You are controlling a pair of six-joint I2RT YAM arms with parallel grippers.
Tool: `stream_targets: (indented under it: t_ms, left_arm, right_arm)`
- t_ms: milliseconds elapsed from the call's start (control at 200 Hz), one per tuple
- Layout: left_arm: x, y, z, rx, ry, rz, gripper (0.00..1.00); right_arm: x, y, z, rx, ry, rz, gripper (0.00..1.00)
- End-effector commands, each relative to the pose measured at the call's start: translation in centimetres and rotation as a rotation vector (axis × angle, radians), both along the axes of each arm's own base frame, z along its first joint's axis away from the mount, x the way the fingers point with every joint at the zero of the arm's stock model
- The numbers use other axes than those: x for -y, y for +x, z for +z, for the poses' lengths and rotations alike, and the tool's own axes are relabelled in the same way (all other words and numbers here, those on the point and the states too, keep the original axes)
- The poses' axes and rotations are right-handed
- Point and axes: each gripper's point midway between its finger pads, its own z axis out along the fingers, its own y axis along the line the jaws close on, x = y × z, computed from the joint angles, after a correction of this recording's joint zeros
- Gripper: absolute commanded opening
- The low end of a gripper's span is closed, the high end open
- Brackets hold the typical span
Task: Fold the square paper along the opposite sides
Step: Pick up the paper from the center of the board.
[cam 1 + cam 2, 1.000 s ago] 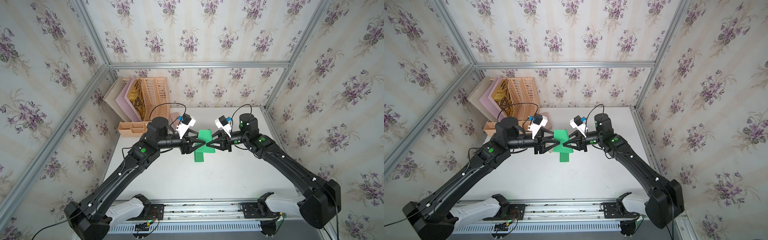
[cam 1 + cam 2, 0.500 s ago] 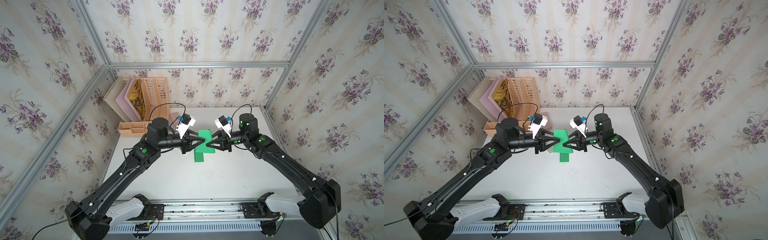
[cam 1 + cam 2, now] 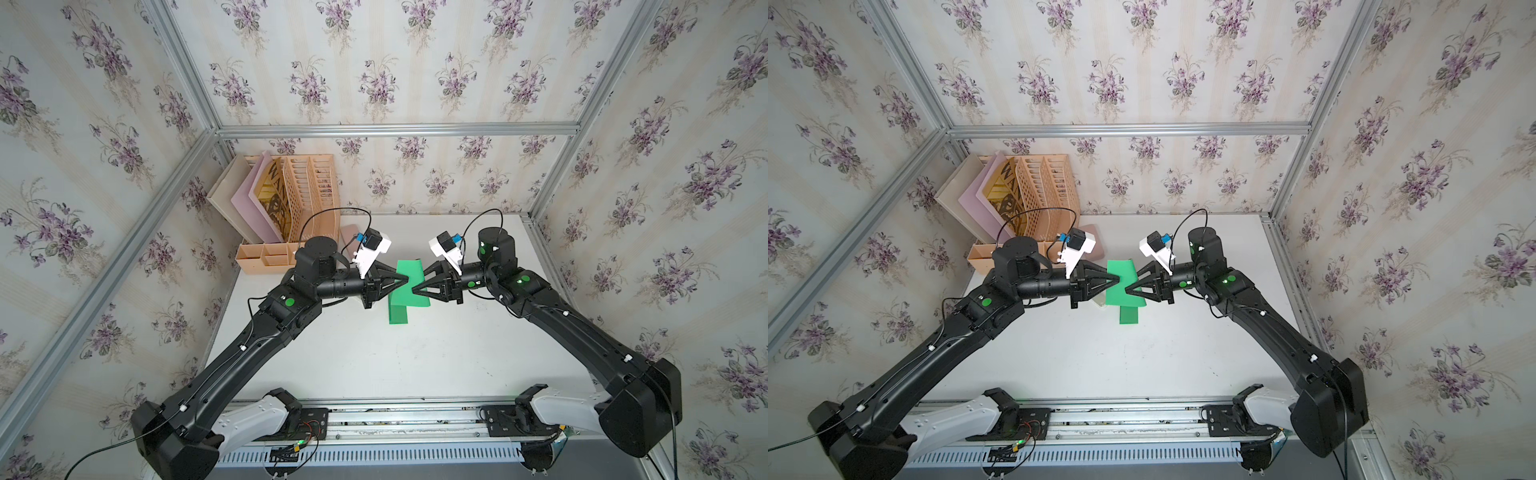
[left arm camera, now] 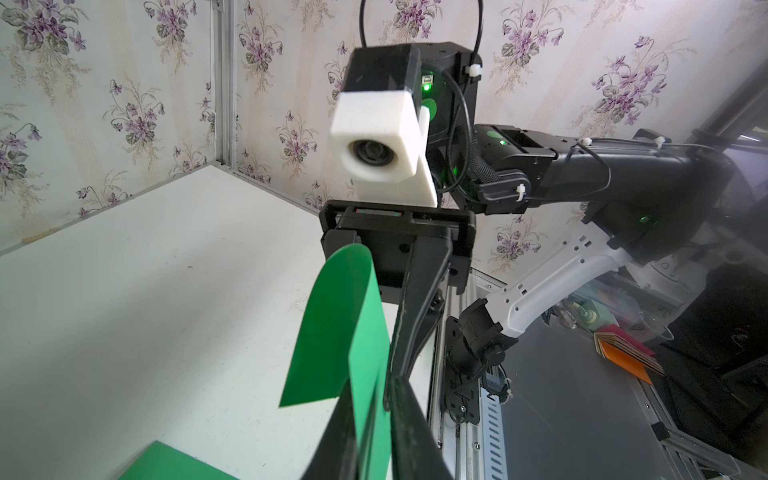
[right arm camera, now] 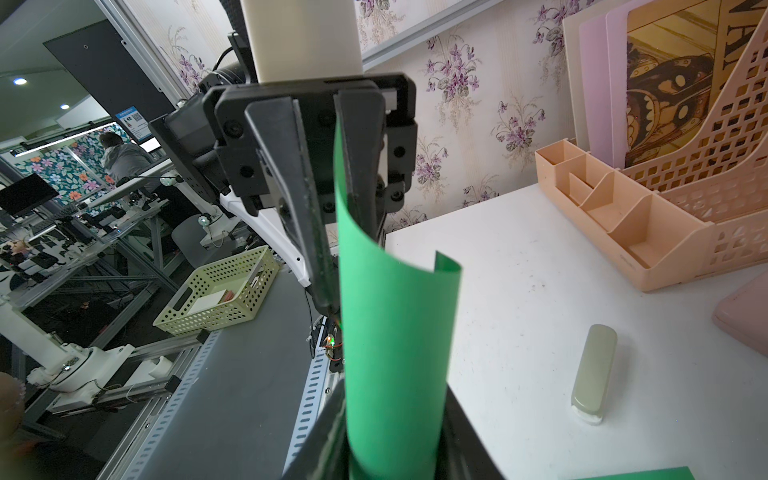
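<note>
My right gripper should open, back off and pinch the bend nearer the paper's middle (image 3: 415, 283), because only a short flap curls back at it.
The square paper (image 3: 409, 276) is green and hangs curved above the middle of the white table (image 3: 415, 357), in both top views (image 3: 1121, 286). My left gripper (image 3: 405, 279) meets it from the left and is shut on its edge; the left wrist view shows the paper (image 4: 332, 324) pinched between the black fingers (image 4: 411, 436). From the right, my right gripper (image 3: 414, 289) is shut on the opposite side, where the paper (image 5: 390, 332) bows out between its fingers (image 5: 469, 440). A flat green piece (image 3: 398, 314) lies on the table beneath; I cannot tell whether it belongs to the same sheet.
A peach file organizer (image 3: 307, 195) with pink folders stands at the back left, a pink object (image 3: 349, 237) beside it. A pale bar (image 5: 594, 370) lies on the table near the paper. Off the table's front edge sits a yellow perforated basket (image 5: 220, 291). Patterned walls close three sides.
My left gripper's jaws have closed onto the paper's left edge. The right gripper and the paper have stayed in place.
</note>
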Motion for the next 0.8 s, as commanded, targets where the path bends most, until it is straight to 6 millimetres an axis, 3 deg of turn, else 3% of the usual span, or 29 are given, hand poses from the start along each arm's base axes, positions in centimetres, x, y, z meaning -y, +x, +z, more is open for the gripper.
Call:
stream_targets:
  t_ms: [0,75,225,310,415,500,619,794]
  left_arm:
    - [0.0,0.2,1.1,0.039,-0.03,0.008,0.1]
    - [0.0,0.2,1.0,0.039,-0.029,0.007,0.0]
    - [-0.2,0.3,0.8,0.038,-0.026,0.017,0.0]
    - [-0.3,0.4,0.9,0.041,-0.024,0.029,0.0]
    - [-0.5,0.4,1.0,0.044,-0.023,0.039,0.0]
    - [-0.7,0.1,1.3,0.049,-0.024,0.041,0.0]
    - [-1.0,-0.4,2.1,0.061,-0.033,0.038,0.0]
    - [-1.5,-2.0,3.3,0.072,-0.05,0.012,0.0]
  right_arm:
    - [-0.1,0.0,0.2,0.018,0.01,0.005,0.34]
    - [-0.1,0.0,0.2,0.018,0.01,0.006,0.34]
    - [-0.1,0.1,0.1,0.017,0.008,0.001,0.37]
    - [-0.1,0.4,0.0,0.016,-0.001,-0.021,0.47]
    - [0.0,1.7,-0.9,0.009,-0.038,-0.099,0.67]
    - [0.2,3.0,-1.8,0.007,-0.073,-0.185,0.74]
    - [0.9,4.4,-2.3,-0.001,-0.075,-0.274,0.74]
    - [2.2,5.8,-1.0,-0.009,-0.017,-0.313,0.73]
